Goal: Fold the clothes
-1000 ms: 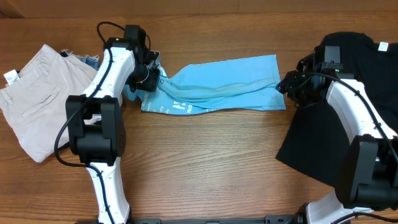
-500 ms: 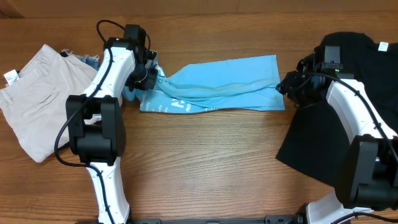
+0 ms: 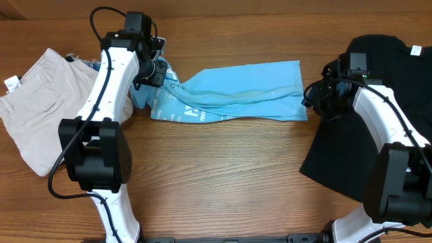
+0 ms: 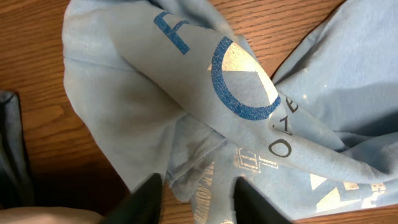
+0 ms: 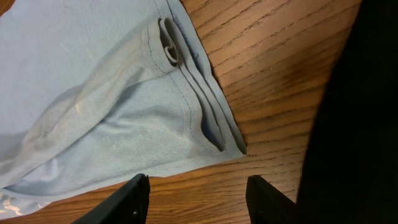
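Observation:
The lettered end of the light blue T-shirt lies bunched over itself, so the robot's left gripper will pinch the T-shirt's small loose fold (image 4: 191,160) and lift that end open before folding.
The light blue T-shirt (image 3: 236,91) lies stretched in a long band across the middle of the table, its lettering (image 3: 192,113) near the left end. My left gripper (image 3: 159,71) hovers over that bunched left end and is open. In the left wrist view a small fold of the blue shirt (image 4: 186,112) lies loose between the tips of my left gripper (image 4: 200,202). My right gripper (image 3: 312,95) stands open just off the shirt's right hem. In the right wrist view only bare wood lies within my right gripper (image 5: 199,199). The black T-shirt (image 3: 378,121) lies at the right under the right arm.
Beige trousers (image 3: 37,111) with a white tag lie at the far left, a scrap of denim (image 3: 94,65) beside them. The black shirt's white neck label (image 3: 414,50) shows at the back right. Bare wood (image 3: 223,182) fills the front of the table.
The left gripper opened, let go of the shirt and rose over its left end, leaving that end bunched about where it was. The right gripper has hardly moved.

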### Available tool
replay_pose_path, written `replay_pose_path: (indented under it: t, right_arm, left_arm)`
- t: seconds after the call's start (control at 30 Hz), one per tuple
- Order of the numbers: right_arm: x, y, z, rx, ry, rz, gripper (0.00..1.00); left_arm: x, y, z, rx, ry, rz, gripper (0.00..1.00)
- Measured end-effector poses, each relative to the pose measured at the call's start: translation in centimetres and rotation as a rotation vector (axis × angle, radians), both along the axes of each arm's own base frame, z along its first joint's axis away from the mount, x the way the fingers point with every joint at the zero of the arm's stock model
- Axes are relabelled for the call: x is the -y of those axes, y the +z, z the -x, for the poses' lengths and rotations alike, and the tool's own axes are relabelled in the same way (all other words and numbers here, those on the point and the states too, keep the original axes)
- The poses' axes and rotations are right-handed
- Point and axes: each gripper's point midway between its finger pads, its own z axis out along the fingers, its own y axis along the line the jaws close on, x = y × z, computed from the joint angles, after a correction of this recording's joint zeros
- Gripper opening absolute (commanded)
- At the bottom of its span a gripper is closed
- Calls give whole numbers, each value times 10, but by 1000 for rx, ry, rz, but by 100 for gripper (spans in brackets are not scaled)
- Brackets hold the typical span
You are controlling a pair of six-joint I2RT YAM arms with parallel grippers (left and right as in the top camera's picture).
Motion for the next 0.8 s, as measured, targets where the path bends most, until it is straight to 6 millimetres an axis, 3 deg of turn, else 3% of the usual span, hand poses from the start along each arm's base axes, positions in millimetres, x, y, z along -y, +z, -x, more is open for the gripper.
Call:
replay_pose_path:
  t: [0.2, 0.43, 0.6, 0.8]
  right_arm:
    - [0, 0, 0, 1, 0, 0, 54]
    - [0, 0, 0, 0, 0, 0, 54]
    - [1, 0, 0, 1, 0, 3, 54]
    - [1, 0, 0, 1, -1, 4, 54]
  left_arm:
    - [0, -7, 0, -10, -23, -7, 34]
    - [0, -55, 5, -117, -29, -16, 29]
    - [-1, -55, -1, -91, -31, -22, 18]
    - [-4, -55, -3, -83, -27, -37, 17]
